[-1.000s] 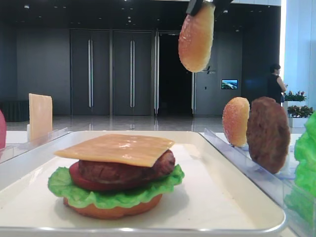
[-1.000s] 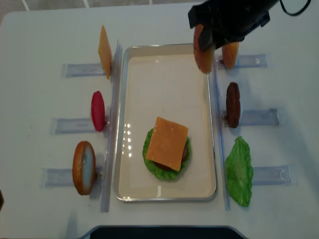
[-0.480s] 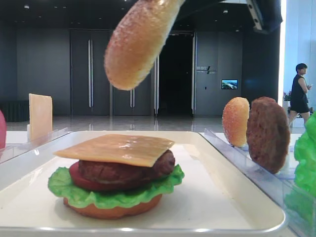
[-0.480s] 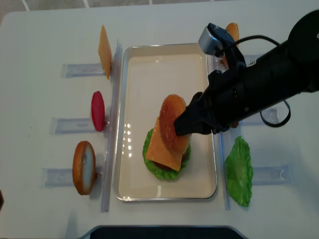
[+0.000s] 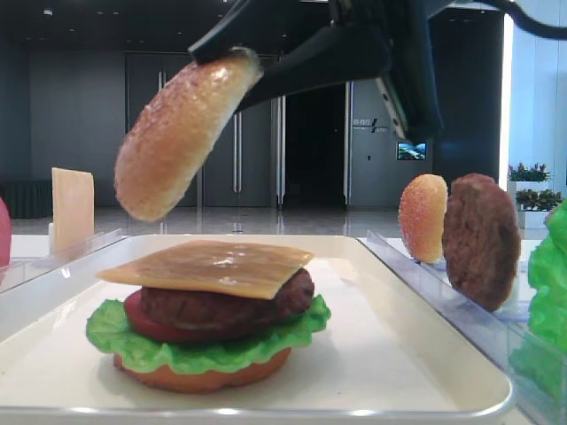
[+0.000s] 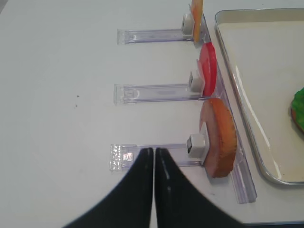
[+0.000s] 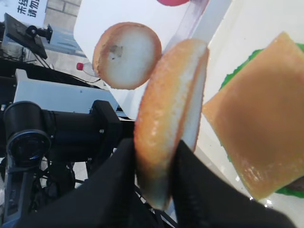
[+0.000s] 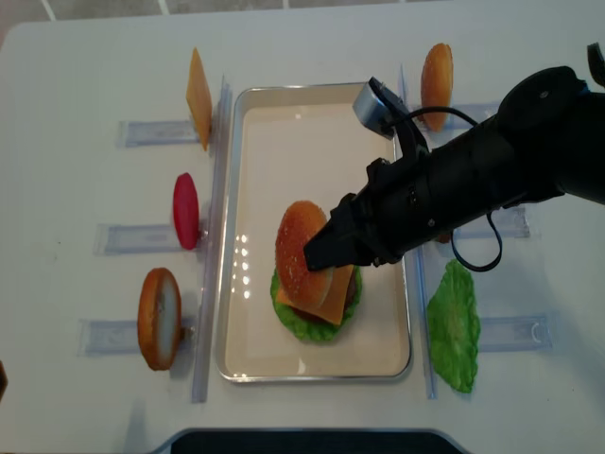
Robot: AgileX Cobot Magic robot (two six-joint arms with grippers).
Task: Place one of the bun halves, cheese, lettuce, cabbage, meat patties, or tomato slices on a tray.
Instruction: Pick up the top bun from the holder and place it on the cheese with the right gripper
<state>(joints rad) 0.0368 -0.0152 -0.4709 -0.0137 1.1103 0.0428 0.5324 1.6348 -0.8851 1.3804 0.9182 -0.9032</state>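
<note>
Next, I let go of the domed bun half, now tilted just above the cheese, with my right gripper on the cheese (image 8: 321,274) (image 7: 270,115) that is on top of the stack.
My right gripper (image 7: 156,153) is shut on the edge of a domed, speckled bun half (image 8: 301,251). It holds that bun half (image 5: 182,133) tilted in the air just above the cheese (image 5: 213,264), not touching it. The cheese tops a stack of meat patty (image 5: 221,305), tomato slice (image 5: 142,320), lettuce (image 5: 115,335) and a flat bottom bun (image 5: 204,376) on the cream tray (image 8: 302,142). Off to the left, my left gripper (image 6: 154,151) is shut and empty over the white table, beside a rack holding another bun half (image 6: 219,137).
Clear racks flank the tray. On the left they hold a cheese slice (image 8: 198,97), a tomato slice (image 8: 186,210) and a bun half (image 8: 159,318). On the right stand a bun (image 8: 436,85), a patty (image 5: 481,239) and a lettuce leaf (image 8: 454,326).
The right gripper has carried the bun half from high above the tray's back right corner down and forward to just over the stacked cheese, tilting it flatter. The left gripper stays still.
</note>
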